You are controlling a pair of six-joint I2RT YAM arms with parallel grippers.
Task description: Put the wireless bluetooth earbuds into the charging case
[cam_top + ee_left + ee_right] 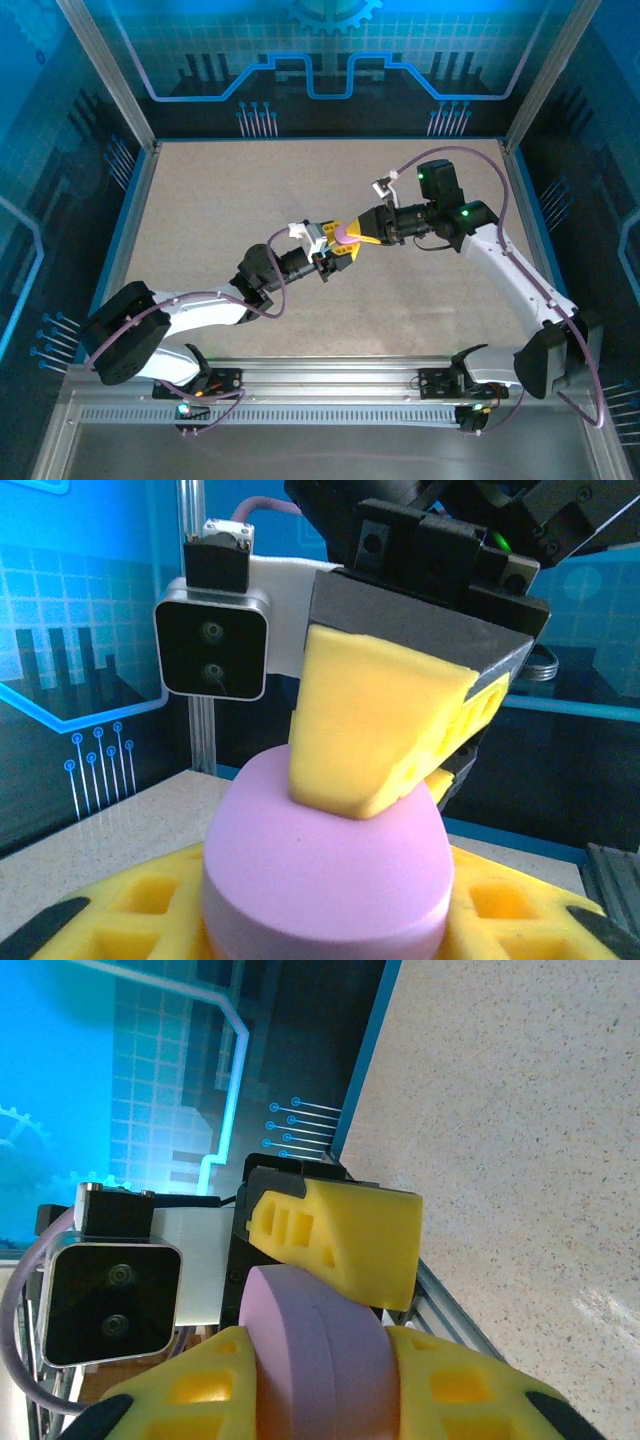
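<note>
My right gripper should release the light purple charging case just rail-side of the middle of the speckled beige table (347,273).
A light purple charging case (345,233) hangs in mid-air over the middle of the table, lid closed, with both grippers on it. In the left wrist view the case (320,860) sits between the yellow pads of my left gripper (325,905), gripped by its rim. The right gripper's yellow finger (380,730) presses on its top face. In the right wrist view my right gripper (320,1385) clamps the flat faces of the case (310,1350), its seam showing. The left gripper's finger (340,1235) rests on the rim above. The earbuds are out of view.
The speckled beige table (250,200) lies below, walled by blue panels and aluminium posts. Both arms reach in from the near rail (330,385) and meet at the centre. Each wrist camera (210,650) faces the other at close range.
</note>
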